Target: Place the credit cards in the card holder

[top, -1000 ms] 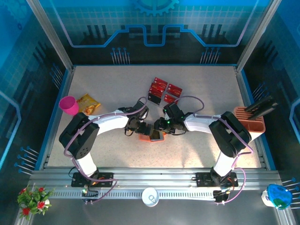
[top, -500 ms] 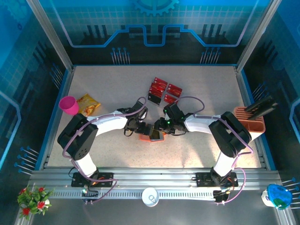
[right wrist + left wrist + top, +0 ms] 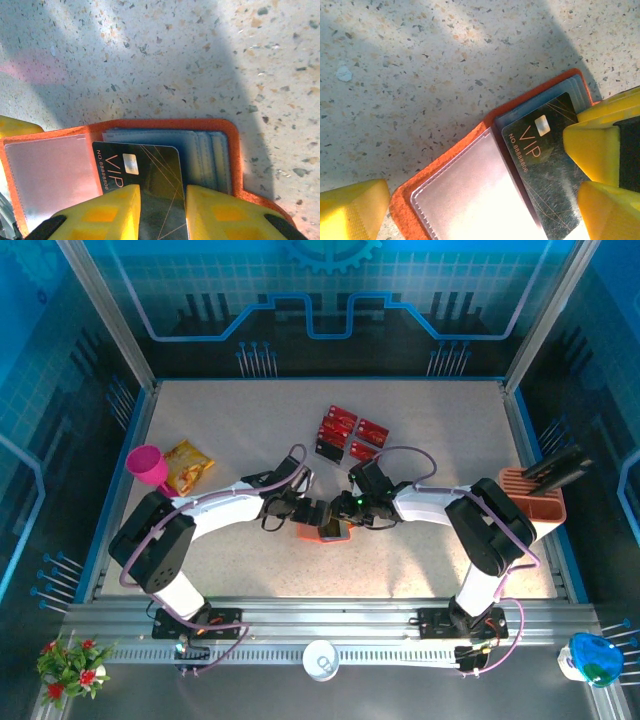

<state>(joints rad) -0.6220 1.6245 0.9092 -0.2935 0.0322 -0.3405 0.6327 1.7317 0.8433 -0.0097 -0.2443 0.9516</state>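
Note:
The black credit card is lying flat over the pockets, so my right gripper will slide it toward the window pocket, tip it up and pinch its long edge (image 3: 181, 175).
The card holder (image 3: 325, 531) lies open on the table between both grippers. Its orange rim (image 3: 165, 123) frames grey pockets (image 3: 205, 155) and a clear window pocket (image 3: 470, 195). My right gripper (image 3: 162, 210) is shut on a black credit card (image 3: 150, 165) marked VIP, one finger over its face and the other by one long edge. The card's (image 3: 545, 155) front end lies over the grey pockets. My left gripper (image 3: 485, 215) stands open, straddling the card holder's window side with nothing held. Several red credit cards (image 3: 345, 430) lie farther back on the table.
A pink cup (image 3: 147, 464) and a yellow snack bag (image 3: 188, 464) sit at the left. An orange slotted rack (image 3: 535, 495) holding a dark flat object stands at the right edge. Both forearms converge on the table's middle.
The left arm's elbow has swung left and lower, and its gripper has edged right onto the card holder. The right gripper's fingers have narrowed slightly on the card.

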